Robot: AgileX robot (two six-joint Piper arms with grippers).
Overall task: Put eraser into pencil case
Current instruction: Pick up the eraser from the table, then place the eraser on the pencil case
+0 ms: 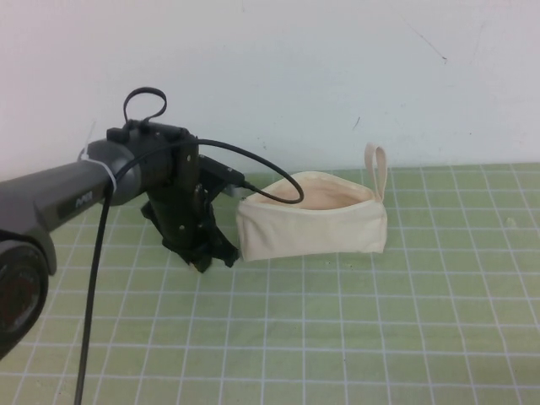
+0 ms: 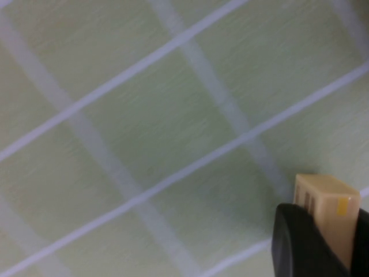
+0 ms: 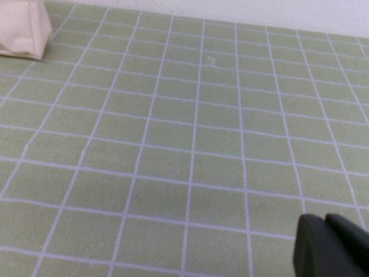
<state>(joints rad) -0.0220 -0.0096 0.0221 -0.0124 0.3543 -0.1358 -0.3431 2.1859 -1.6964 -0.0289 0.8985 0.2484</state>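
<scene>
I will let go of the eraser with my left gripper above the opening of the cream canvas pencil case [image 1: 317,199].
The cream canvas pencil case [image 1: 312,221] stands open on the green grid mat, its loop strap [image 1: 376,169] sticking up at the right end. A corner of it shows in the right wrist view [image 3: 22,29]. My left gripper [image 1: 211,253] hangs just left of the case's left end, low over the mat. In the left wrist view it [image 2: 328,236] is shut on the pale tan eraser [image 2: 326,202], held above the mat. My right gripper [image 3: 331,245] shows only in its wrist view, its dark fingers together with nothing between them, over bare mat away from the case.
The green grid mat [image 1: 354,329] covers the table up to a white wall [image 1: 337,76] behind the case. A black cable [image 1: 270,169] loops from the left wrist over the case's left opening.
</scene>
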